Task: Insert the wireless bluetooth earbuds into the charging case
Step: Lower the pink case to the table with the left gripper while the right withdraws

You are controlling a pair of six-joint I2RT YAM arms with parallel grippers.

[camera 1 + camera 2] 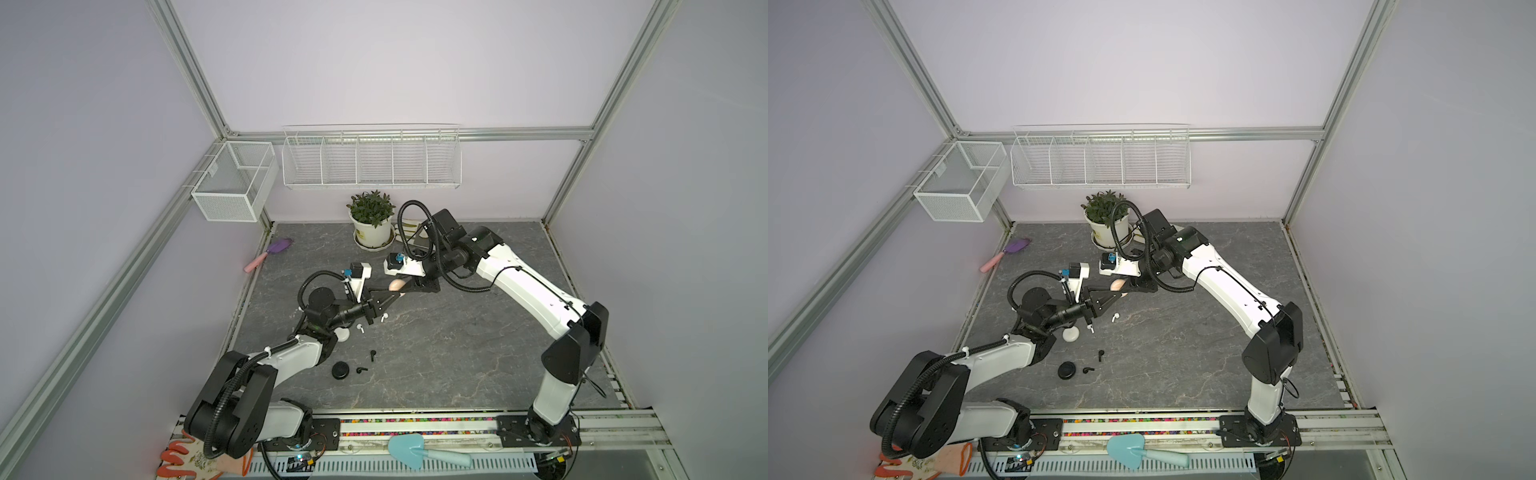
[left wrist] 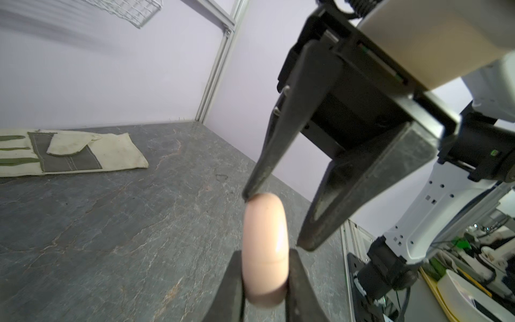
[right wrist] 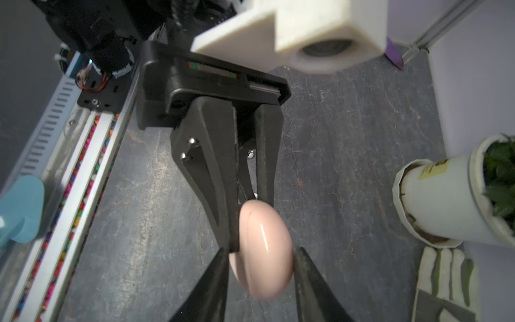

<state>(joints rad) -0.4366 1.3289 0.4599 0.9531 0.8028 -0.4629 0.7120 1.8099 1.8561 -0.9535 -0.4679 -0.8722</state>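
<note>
The robot's left gripper should release the pink charging case on the table (image 1: 387,279) between the potted plant and white earbuds.
A pink round charging case (image 1: 395,284) (image 1: 1117,284) hangs above the table between both grippers. My left gripper (image 2: 264,252) (image 1: 397,294) is shut on it, one finger on each flat side of the case (image 2: 264,223). My right gripper (image 3: 261,251) (image 2: 276,220) stands open around the case (image 3: 264,251); one fingertip touches its edge and the other is apart. Two white earbuds (image 1: 360,328) (image 1: 383,318) and two black earbuds (image 1: 372,355) (image 1: 362,370) lie on the table below. A black case (image 1: 340,370) and a white case (image 1: 343,334) lie near them.
A potted plant (image 1: 372,232) stands at the back, with a cloth glove (image 2: 69,153) beside it. A purple trowel (image 1: 270,253) lies at the far left. A blue trowel (image 1: 411,451) and an orange glove (image 1: 187,457) lie by the front rail. Wire baskets (image 1: 370,162) hang on the wall.
</note>
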